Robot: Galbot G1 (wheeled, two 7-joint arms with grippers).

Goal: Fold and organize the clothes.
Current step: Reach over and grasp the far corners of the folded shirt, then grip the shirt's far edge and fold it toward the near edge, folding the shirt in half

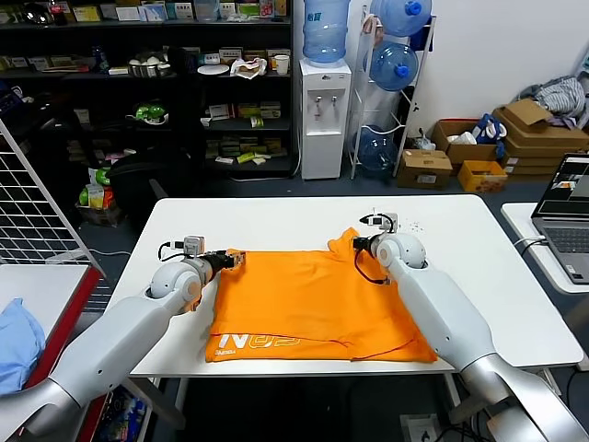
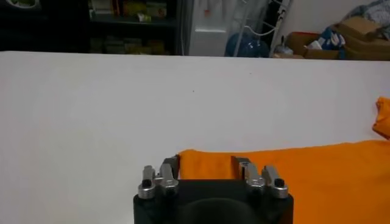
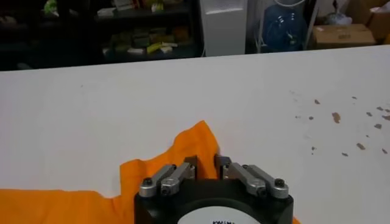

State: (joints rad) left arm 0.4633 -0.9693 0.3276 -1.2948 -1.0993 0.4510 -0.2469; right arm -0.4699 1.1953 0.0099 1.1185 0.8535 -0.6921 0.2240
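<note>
Next, I release the bunched T-shirt corner from my right gripper on the shirt's near half [image 1: 401, 306], near its side edge.
The bright orange T-shirt [image 1: 313, 304] lies spread flat on the white table [image 1: 479, 267], its white lettering [image 1: 258, 341] at the near left hem. My left gripper [image 1: 237, 260] is at the shirt's far left corner, open, with its jaws on either side of the cloth edge [image 2: 304, 176]; it shows in the left wrist view [image 2: 205, 164]. My right gripper [image 1: 357, 244] is at the far right corner, where the cloth bunches up. In the right wrist view it [image 3: 205, 163] is shut on a fold of the shirt [image 3: 183, 152].
A laptop [image 1: 566, 212] sits on a side table to the right. A light blue cloth [image 1: 17, 336] lies on a surface at the left, beside a wire grid [image 1: 37, 212]. Small brown specks [image 3: 335, 115] mark the table's far right. Shelves and a water dispenser [image 1: 324, 115] stand behind.
</note>
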